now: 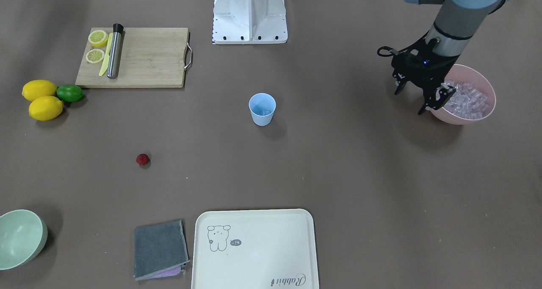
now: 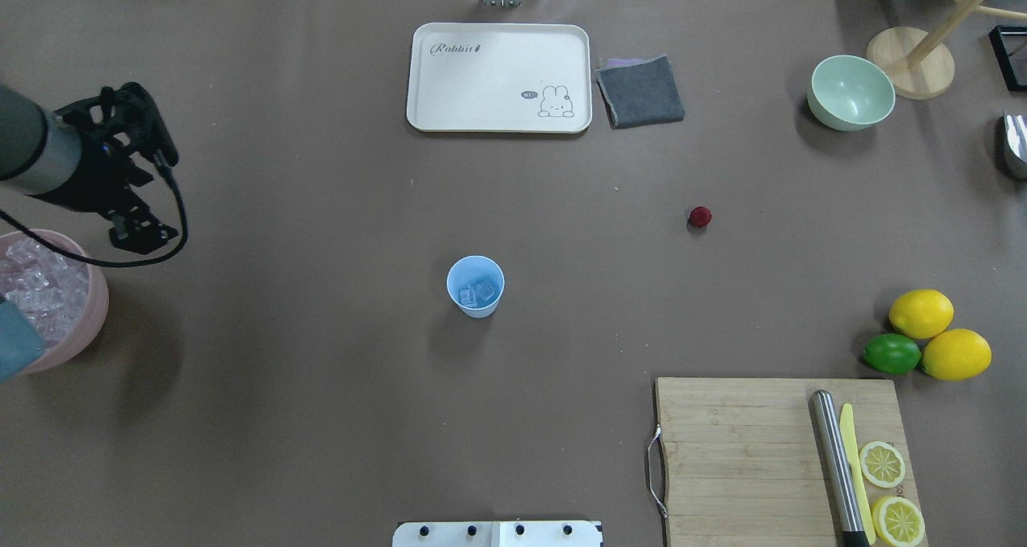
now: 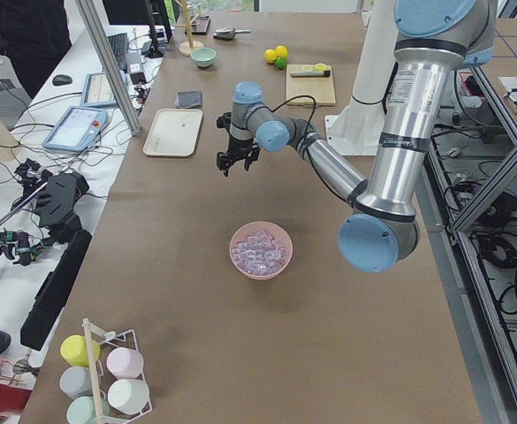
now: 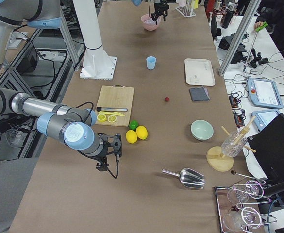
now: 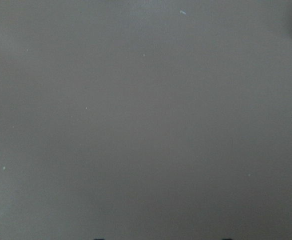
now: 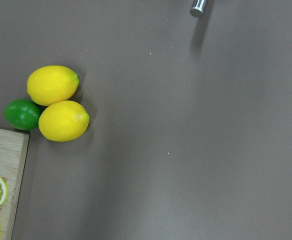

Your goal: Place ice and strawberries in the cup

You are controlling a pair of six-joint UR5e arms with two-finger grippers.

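Observation:
The robot's left gripper will next close on an ice cube near the middle of the pink bowl [image 1: 472, 98], since the cup still has room for more.
The light-blue cup [image 1: 262, 109] [image 2: 476, 286] stands upright mid-table with a couple of clear ice cubes [image 2: 476, 292] inside. More ice [image 1: 468, 100] fills a pink bowl [image 1: 459, 118] [image 2: 72, 346] at the table's left end. My left gripper [image 1: 414, 97] [image 2: 136, 222] hovers beside that bowl's rim, open, with nothing between its fingers. A small dark-red strawberry [image 1: 142, 159] [image 2: 700, 216] lies alone on the table, far from both grippers. My right gripper [image 4: 108, 155] appears only in the exterior right view, near the table edge past the lemons; I cannot tell whether it is open or shut.
A wooden cutting board [image 2: 738, 451] carries lemon slices, a yellow knife and a steel muddler [image 2: 834, 467]. Two lemons [image 2: 923, 314] and a lime [image 2: 891, 353] sit beside it. A cream tray [image 2: 497, 78], grey cloth [image 2: 640, 90] and pale-green bowl [image 2: 850, 91] line the far edge.

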